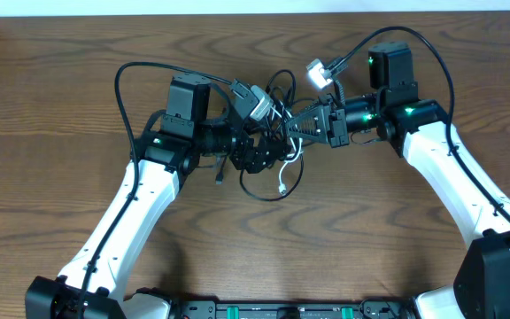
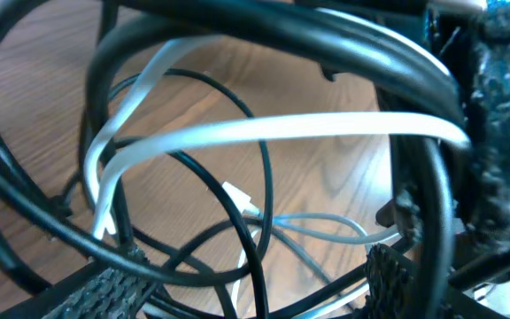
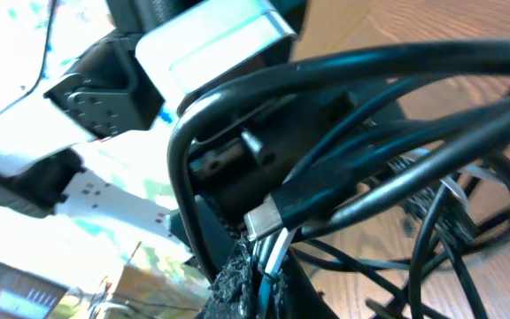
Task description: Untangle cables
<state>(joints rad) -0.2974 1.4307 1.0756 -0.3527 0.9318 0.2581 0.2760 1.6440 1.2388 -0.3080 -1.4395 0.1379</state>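
My right gripper will pull away with its fingers closed until the white cable slips out of them, and the cable will then come to rest on the wooden table [image 1: 197, 130] beneath my left gripper's wrist.
The cables [image 1: 275, 133] form one tangled bunch at the table's middle, between my two grippers. A white cable's plug end [image 1: 282, 188] hangs at the front of a black loop [image 1: 264, 195]. My left gripper [image 1: 257, 159] is in the bunch from the left. In the left wrist view its fingers [image 2: 246, 283] stand wide apart, with black cords [image 2: 266, 186] and the white cable [image 2: 282, 133] running between them. My right gripper [image 1: 302, 124] comes in from the right. In the right wrist view it [image 3: 268, 275] is shut on the white cable [image 3: 274, 252] beside a black cable's metal plug [image 3: 266, 217].
Thick black arm wires [image 1: 131, 75] arc over both arms. The left arm's wrist camera [image 3: 211, 44] fills the upper right wrist view. Bare wooden table [image 1: 60, 133] lies around the bunch. A black rail [image 1: 282, 310] runs along the front edge.
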